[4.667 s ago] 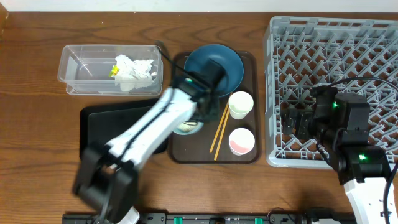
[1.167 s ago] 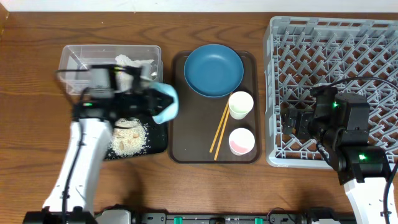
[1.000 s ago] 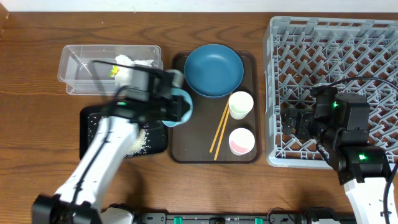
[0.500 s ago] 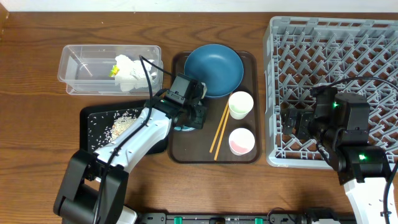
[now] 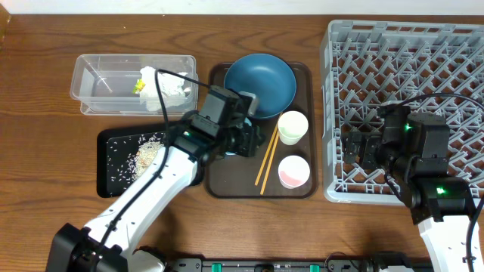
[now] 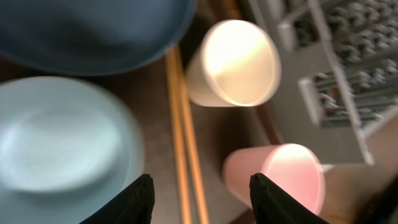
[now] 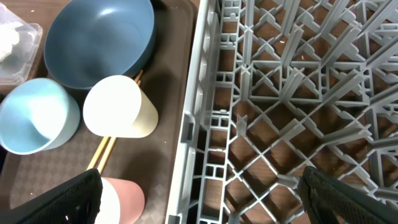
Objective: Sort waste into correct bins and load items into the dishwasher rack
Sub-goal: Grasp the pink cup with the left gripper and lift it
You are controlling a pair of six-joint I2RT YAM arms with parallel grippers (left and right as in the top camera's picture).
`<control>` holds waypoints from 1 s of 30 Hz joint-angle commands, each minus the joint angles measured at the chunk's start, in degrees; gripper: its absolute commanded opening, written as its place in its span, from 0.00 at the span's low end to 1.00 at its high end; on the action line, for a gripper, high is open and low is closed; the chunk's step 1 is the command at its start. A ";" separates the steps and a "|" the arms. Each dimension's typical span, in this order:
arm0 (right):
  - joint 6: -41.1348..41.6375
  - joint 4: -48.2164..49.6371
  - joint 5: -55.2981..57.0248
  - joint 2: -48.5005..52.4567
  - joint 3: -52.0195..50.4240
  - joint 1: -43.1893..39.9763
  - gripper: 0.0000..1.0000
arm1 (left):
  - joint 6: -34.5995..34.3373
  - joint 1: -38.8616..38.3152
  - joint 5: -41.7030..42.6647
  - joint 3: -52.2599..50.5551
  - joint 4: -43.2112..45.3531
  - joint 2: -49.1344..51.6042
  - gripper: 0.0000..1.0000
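Note:
I move my left gripper to the pink-inside cup next and close it on the cup's rim (image 5: 280,171) (image 6: 265,177), on the side facing the wooden chopsticks.
My left gripper (image 6: 205,199) is open and empty, hovering over the wooden chopsticks (image 6: 180,143) on the brown serving tray (image 5: 227,185). The pale blue bowl (image 6: 62,149) sits just left of it, and the dark blue plate (image 5: 259,85) lies behind. A white cup (image 5: 293,127) and a pink-inside cup (image 5: 294,171) stand to the right. White tissue (image 5: 162,89) and a yellow-green wrapper (image 5: 139,85) lie in the clear tub (image 5: 98,75). Rice scraps (image 5: 147,151) lie in the black tray (image 5: 113,177). My right gripper (image 7: 202,199) is open and empty over the left edge of the grey rack (image 5: 408,45).
The rack holds nothing that I can see. The left arm stretches diagonally across the black tray and the brown tray's left side. In the overhead view the bowl is mostly hidden under the left wrist.
The left arm tipped rice from the bowl into the black tray, carried the bowl back to the brown tray and let go. It has since shifted right over the chopsticks. The right arm has not moved.

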 commanded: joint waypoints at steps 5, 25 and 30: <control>0.39 -0.09 0.09 -0.33 0.81 0.39 0.99 | -0.94 -6.56 -0.02 0.81 0.33 4.24 0.53; -4.37 -0.72 1.99 -0.33 0.81 0.39 0.99 | -3.37 -9.42 -1.53 0.83 -0.81 10.67 0.06; -4.35 -0.83 11.98 0.04 0.81 0.26 0.99 | -6.62 -2.36 0.57 0.83 -3.08 2.89 0.06</control>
